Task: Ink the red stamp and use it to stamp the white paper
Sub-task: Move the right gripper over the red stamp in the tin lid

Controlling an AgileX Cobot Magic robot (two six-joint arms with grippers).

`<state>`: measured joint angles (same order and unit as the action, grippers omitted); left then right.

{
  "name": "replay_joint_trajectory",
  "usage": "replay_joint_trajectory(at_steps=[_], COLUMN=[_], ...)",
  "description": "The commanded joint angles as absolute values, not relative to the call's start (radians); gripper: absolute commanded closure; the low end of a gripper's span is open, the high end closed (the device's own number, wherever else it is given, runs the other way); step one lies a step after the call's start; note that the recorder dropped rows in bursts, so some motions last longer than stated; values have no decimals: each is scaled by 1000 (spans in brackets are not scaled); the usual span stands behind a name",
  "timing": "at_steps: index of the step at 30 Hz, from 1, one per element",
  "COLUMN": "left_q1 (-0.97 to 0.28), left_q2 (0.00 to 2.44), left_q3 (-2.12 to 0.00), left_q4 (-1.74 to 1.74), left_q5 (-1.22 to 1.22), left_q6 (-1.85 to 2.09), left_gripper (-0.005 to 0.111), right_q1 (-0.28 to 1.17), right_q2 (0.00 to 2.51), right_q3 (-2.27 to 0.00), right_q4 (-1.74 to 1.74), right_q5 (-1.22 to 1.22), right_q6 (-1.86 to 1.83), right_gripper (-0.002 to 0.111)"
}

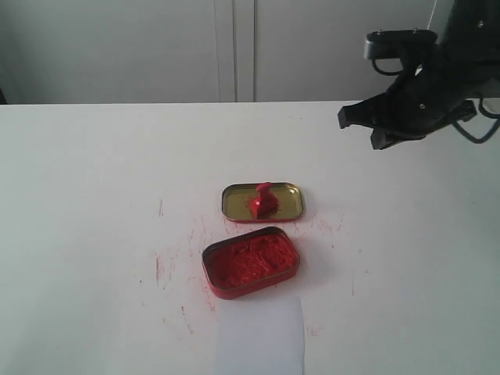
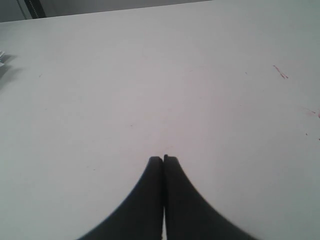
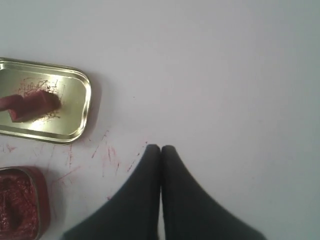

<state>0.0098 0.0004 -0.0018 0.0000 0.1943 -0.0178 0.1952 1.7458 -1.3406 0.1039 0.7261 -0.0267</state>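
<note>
I should move my right gripper to the red stamp in the gold-lined tin lid next and close it on the stamp's handle [image 1: 264, 190] [image 3: 12, 102].
The red stamp [image 1: 264, 201] stands inside the gold-lined tin lid [image 1: 287, 200] at the table's middle; the right wrist view shows the stamp [image 3: 30, 106] in that lid [image 3: 75, 107]. The white paper [image 1: 260, 340] lies at the front edge, just below the red ink tin [image 1: 250, 262]. My right gripper [image 1: 361, 127] hovers high at the back right, shut and empty, with its fingertips [image 3: 160, 149] well away from the lid. My left gripper [image 2: 163, 159] is shut on nothing over bare table and does not show in the exterior view.
Red ink smears [image 1: 168, 266] mark the table around both tins. The ink tin's edge [image 3: 42, 200] shows in the right wrist view. A grey wall with cabinet seams [image 1: 234, 51] stands behind the table.
</note>
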Motion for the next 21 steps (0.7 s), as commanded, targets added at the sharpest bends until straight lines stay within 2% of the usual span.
replay_joint_trajectory(at_steps=[1, 21], left_q1=[7, 7], left_q2=[0, 0], left_q3=[0, 0], left_q4=[-6, -6], left_q5=[194, 194], left_q6=[-22, -22], left_gripper=[107, 107], right_q1=[203, 312], right_q2=[1827, 2084], right_q3=[-1443, -1770], right_q4=[102, 97], right_q5=[824, 1029], right_q6=[-21, -73], right_gripper=[108, 108])
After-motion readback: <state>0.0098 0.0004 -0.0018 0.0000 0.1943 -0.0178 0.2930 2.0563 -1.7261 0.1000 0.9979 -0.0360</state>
